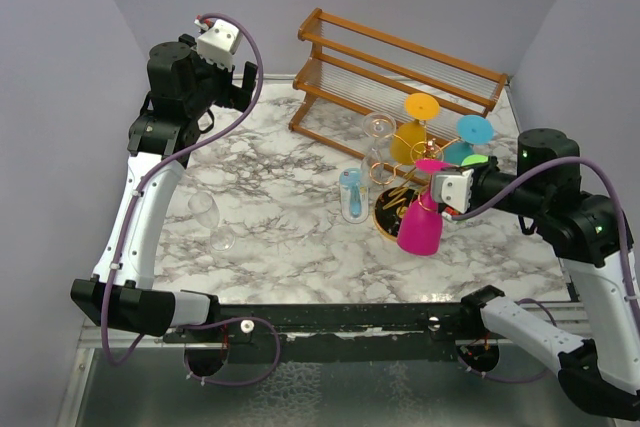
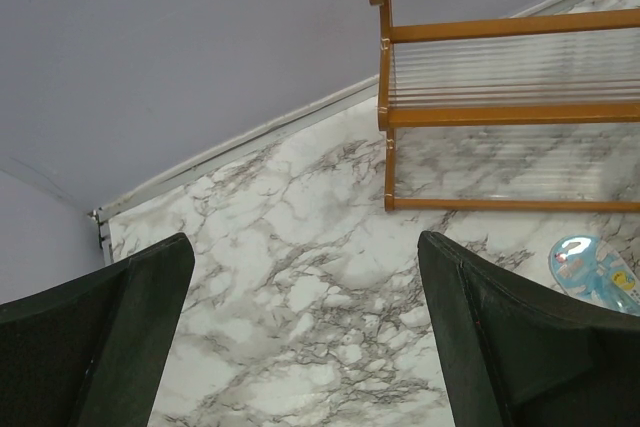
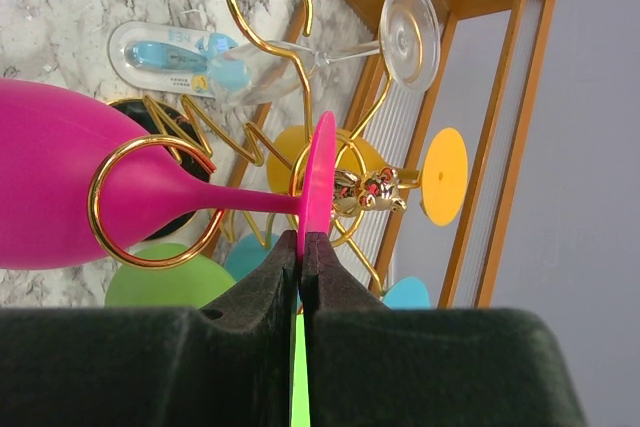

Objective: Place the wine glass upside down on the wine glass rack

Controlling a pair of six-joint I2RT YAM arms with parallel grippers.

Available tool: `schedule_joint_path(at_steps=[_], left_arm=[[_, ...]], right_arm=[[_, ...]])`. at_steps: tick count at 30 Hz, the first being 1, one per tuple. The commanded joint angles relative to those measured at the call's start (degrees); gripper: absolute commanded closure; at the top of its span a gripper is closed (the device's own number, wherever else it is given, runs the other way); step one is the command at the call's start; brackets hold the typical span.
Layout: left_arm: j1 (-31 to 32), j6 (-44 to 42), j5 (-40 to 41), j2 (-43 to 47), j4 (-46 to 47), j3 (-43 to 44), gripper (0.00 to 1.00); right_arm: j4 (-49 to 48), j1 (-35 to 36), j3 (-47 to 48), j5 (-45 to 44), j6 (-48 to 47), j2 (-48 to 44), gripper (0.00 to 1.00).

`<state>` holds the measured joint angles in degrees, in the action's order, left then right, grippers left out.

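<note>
Next, I close my left gripper on the rim (image 1: 195, 198) of the lone clear wine glass on the marble table.
The pink wine glass (image 1: 420, 229) hangs upside down at the front of the gold wire rack (image 1: 398, 190). In the right wrist view its stem (image 3: 250, 200) passes through a gold loop (image 3: 112, 165) and its bowl (image 3: 60, 187) is left of the loop. My right gripper (image 1: 438, 187) is shut on the rim of the pink foot (image 3: 320, 172), with the gripper (image 3: 301, 245) pinching its edge. My left gripper (image 1: 248, 82) is raised at the back left, open and empty (image 2: 305, 247). A clear wine glass (image 1: 208, 215) stands upright on the marble table at the left.
Yellow (image 1: 412, 142), teal (image 1: 466, 142) and green (image 1: 472, 160) glasses and a clear one (image 1: 377, 142) hang on the same rack. A clear pack with blue inside (image 1: 352, 197) lies left of the gold wire rack's base. A brown wooden slatted rack (image 1: 400, 72) stands behind.
</note>
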<state>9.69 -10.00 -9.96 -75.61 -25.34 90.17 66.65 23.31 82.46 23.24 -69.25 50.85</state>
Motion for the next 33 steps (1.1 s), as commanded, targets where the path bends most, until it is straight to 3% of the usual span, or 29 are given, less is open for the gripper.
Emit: schedule_joint_path(at_steps=[1, 21, 33], left_arm=[[-0.32, -0.54, -1.91, 1.52, 0.68, -0.08, 0.03], [-0.29, -0.7, -2.79, 1.96, 0.73, -0.41, 0.03], [-0.29, -1.11, -2.54, 2.13, 0.58, -0.62, 0.03]], right_arm=[[1.54, 0.42, 1.83, 1.23, 0.86, -0.77, 0.96], [2.02, 0.42, -2.82, 3.64, 3.95, -5.68, 0.95], [0.73, 0.42, -6.15, 3.65, 5.3, -8.43, 0.86]])
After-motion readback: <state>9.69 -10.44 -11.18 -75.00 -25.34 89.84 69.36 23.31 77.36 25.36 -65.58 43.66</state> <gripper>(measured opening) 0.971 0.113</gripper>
